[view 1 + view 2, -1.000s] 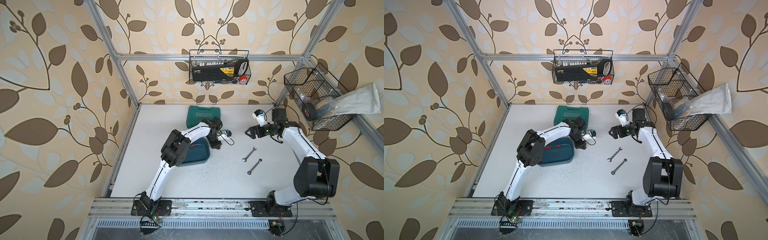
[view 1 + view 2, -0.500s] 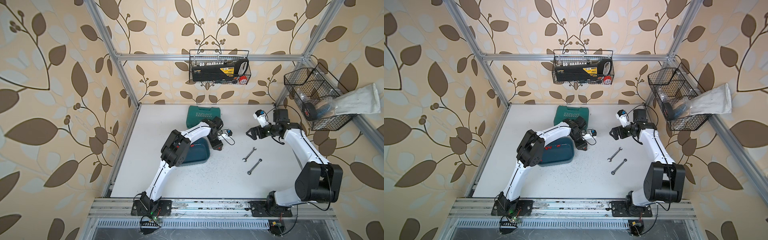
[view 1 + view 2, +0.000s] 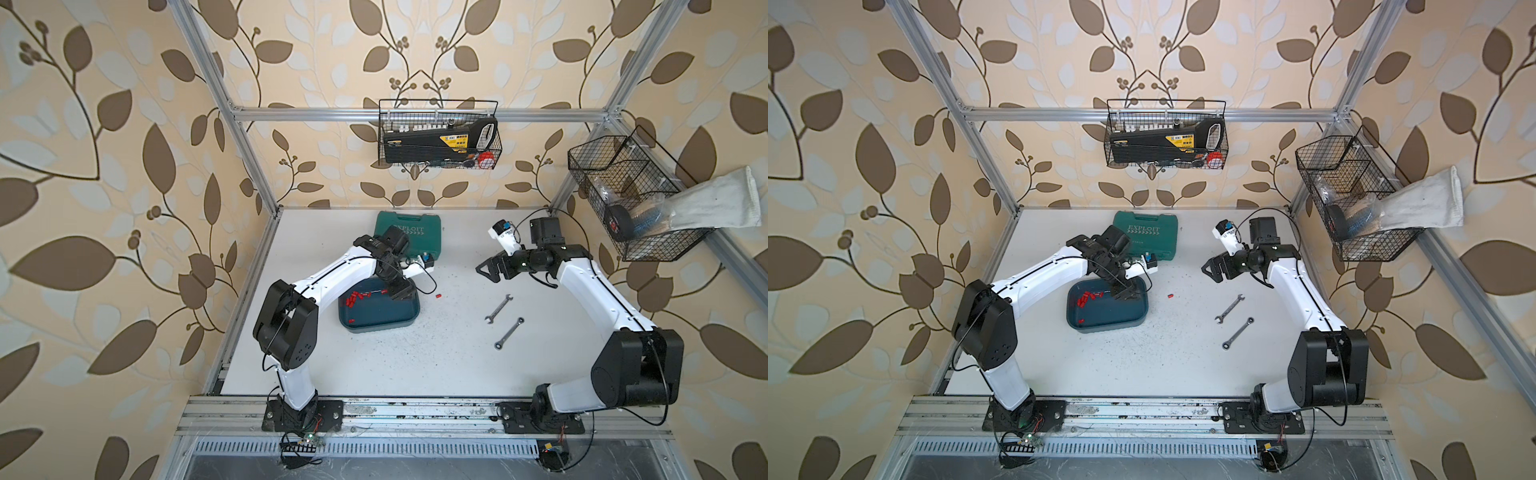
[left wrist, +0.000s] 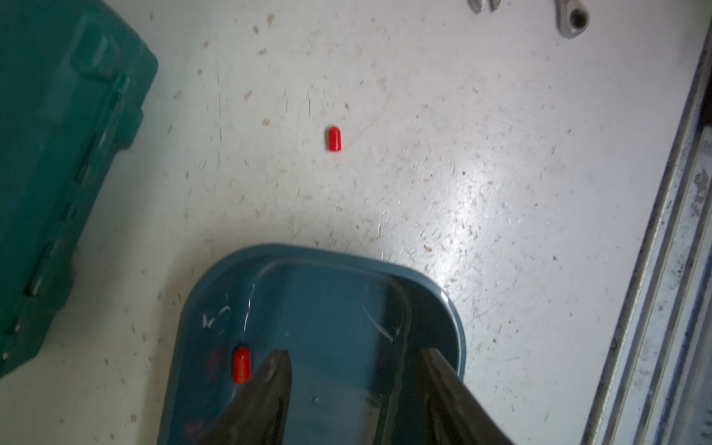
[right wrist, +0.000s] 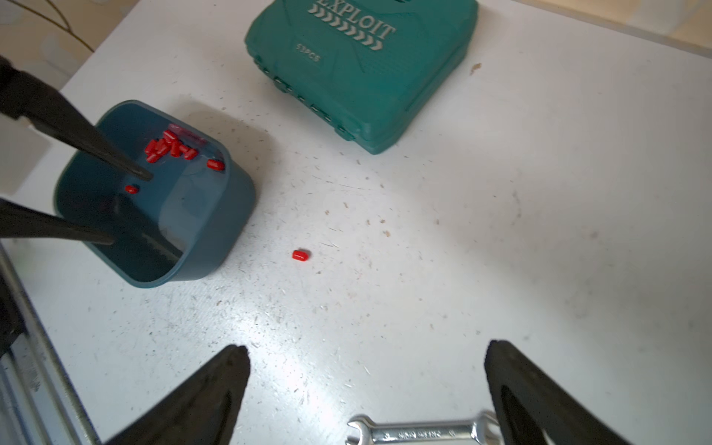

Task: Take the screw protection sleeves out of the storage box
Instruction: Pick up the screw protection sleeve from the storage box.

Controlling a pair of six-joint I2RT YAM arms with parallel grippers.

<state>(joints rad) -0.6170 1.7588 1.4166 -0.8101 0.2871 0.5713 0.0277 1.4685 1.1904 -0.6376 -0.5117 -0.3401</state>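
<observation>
The robot's left gripper should close on the body of the lone red sleeve [image 3: 384, 291] [image 4: 241, 365] inside the storage box, next to the side of the box closest to the green case.
The storage box [image 3: 382, 319] [image 3: 1113, 316] is a shallow teal-blue tray left of the table's middle. Several red screw protection sleeves [image 3: 355, 298] [image 3: 1086, 298] [image 5: 169, 146] lie bunched at its left end. A single sleeve [image 3: 438, 296] [image 3: 1170, 296] [image 4: 334, 138] [image 5: 300, 255] lies on the table just right of the box. My left gripper [image 3: 401, 291] [image 4: 354, 351] [image 5: 130, 209] hovers above the box's right end, open and holding nothing. Another sleeve [image 4: 241, 365] rests below the gripper. My right gripper [image 3: 490, 270] [image 5: 368, 346] hovers open over the table to the right.
A green case lettered EXPLOIT [image 3: 407, 232] [image 5: 362, 69] lies behind the box. Two wrenches [image 3: 498, 308] [image 3: 509, 332] lie right of centre, one under my right gripper. Wire baskets hang on the back wall [image 3: 438, 133] and on the right wall [image 3: 623, 199].
My left gripper's jaws have opened from nearly shut, and it has drawn back from the box's right edge and risen over the box. The right arm has shifted only slightly.
</observation>
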